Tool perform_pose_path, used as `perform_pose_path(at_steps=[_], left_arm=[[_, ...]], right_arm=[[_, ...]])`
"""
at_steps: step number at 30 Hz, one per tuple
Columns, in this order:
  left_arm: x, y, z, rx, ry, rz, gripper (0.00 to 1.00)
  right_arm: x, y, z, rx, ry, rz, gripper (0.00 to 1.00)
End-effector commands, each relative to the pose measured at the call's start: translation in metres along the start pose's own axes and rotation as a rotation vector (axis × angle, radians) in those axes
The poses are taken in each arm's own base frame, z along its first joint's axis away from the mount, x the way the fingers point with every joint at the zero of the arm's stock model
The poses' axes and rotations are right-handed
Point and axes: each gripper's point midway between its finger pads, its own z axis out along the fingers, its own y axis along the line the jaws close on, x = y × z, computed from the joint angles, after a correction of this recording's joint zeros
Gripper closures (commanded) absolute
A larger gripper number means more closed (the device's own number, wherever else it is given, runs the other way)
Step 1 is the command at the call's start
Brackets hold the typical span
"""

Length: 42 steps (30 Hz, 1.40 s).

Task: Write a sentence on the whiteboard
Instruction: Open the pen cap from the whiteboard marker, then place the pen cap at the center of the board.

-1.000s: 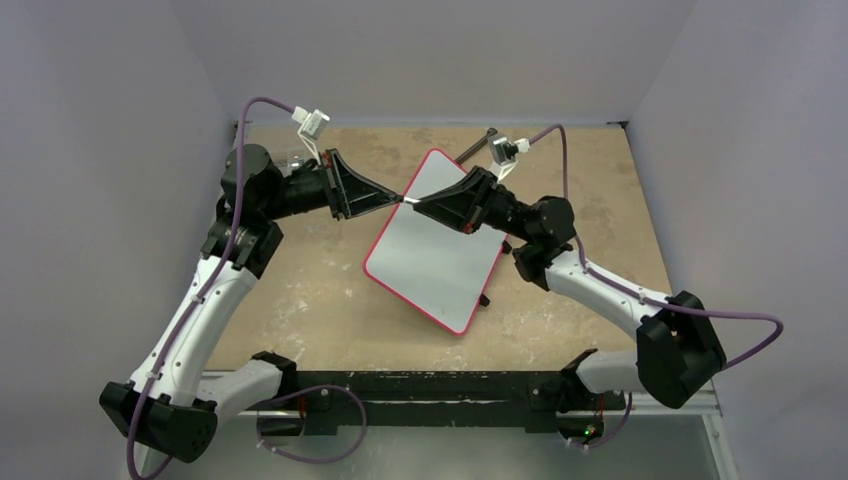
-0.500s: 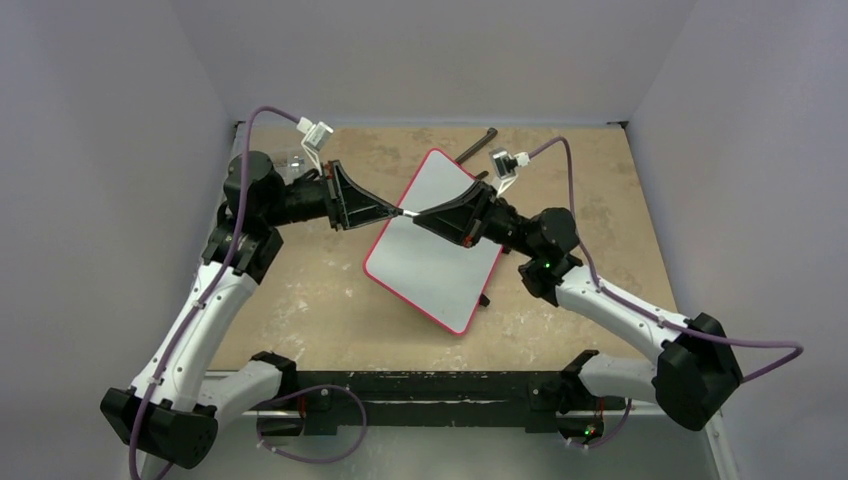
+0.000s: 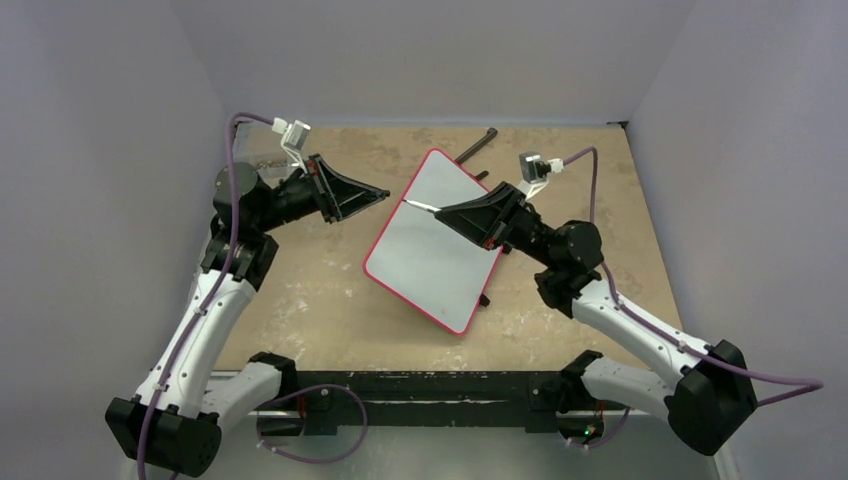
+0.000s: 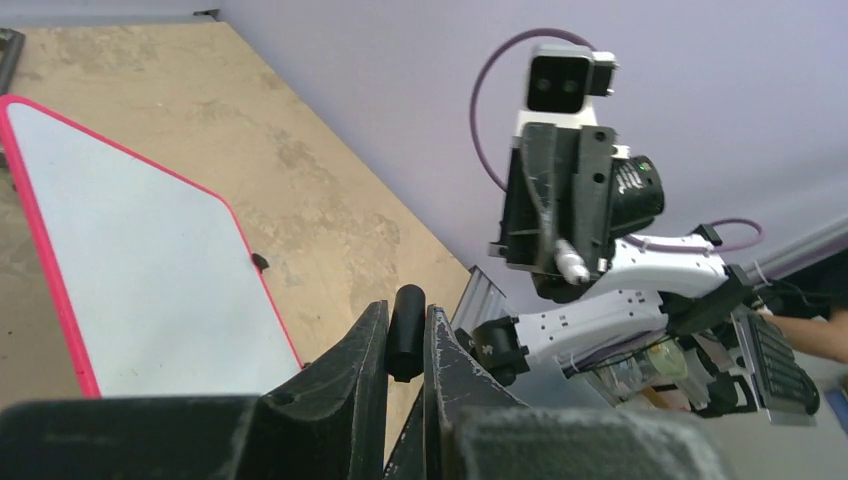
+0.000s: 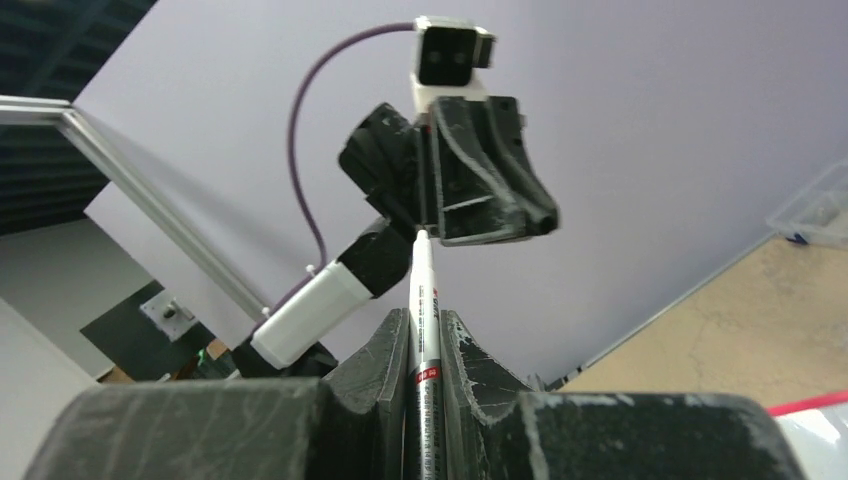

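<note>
Next, my left gripper releases the black marker cap on the table (image 3: 339, 287) next to the corner of the whiteboard that is nearest its arm base.
The whiteboard (image 3: 432, 250), white with a red rim, lies tilted in the middle of the table; its far and right corners show in the left wrist view (image 4: 130, 250). The sentence is out of view: the board's face is plain white. My left gripper (image 3: 383, 193) hangs left of the board's upper edge, shut on a short black marker cap (image 4: 405, 335). My right gripper (image 3: 443, 210) hovers over the board's upper part, shut on a silver-white marker (image 5: 423, 330). The marker's bare tip (image 3: 408, 202) points toward the left gripper, with a small gap between them.
A black rod (image 3: 478, 143) lies on the table behind the board. A small black clip (image 3: 484, 299) sticks out under the board's right edge. Purple walls close in the table on three sides. The arm bases and a metal rail (image 3: 440, 400) line the near edge.
The grippers met at the marker over the board's upper left edge a second ago. They have pulled apart: the left drew back left with the cap, the right moved right with the marker.
</note>
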Motion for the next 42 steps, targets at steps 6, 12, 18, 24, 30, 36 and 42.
perform_pose_path(at_steps=[6,12,18,24,30,36,42], left_arm=[[-0.004,0.049,-0.030,-0.383,-0.045,0.005,1.00],[0.027,0.117,-0.082,-0.799,-0.041,-0.005,1.00],[0.079,0.173,-0.118,-1.056,0.005,-0.114,1.00],[0.127,0.218,-0.125,-1.142,0.015,-0.215,1.00],[0.150,0.253,-0.132,-1.216,0.020,-0.211,0.99],[0.156,0.267,-0.133,-1.244,0.034,-0.195,0.89],[0.159,0.269,-0.133,-1.276,0.101,-0.227,0.80]], right_arm=[[-0.024,0.010,-0.011,0.151,-0.030,-0.253,1.00],[-0.017,-0.012,-0.029,0.272,0.012,-0.327,1.00],[-0.006,-0.022,-0.040,0.299,0.042,-0.341,1.00],[-0.003,-0.044,-0.057,0.410,0.052,-0.383,1.00],[0.001,-0.054,-0.068,0.460,0.058,-0.388,1.00],[0.005,-0.062,-0.071,0.480,0.067,-0.392,1.00],[0.008,-0.069,-0.076,0.500,0.082,-0.405,1.00]])
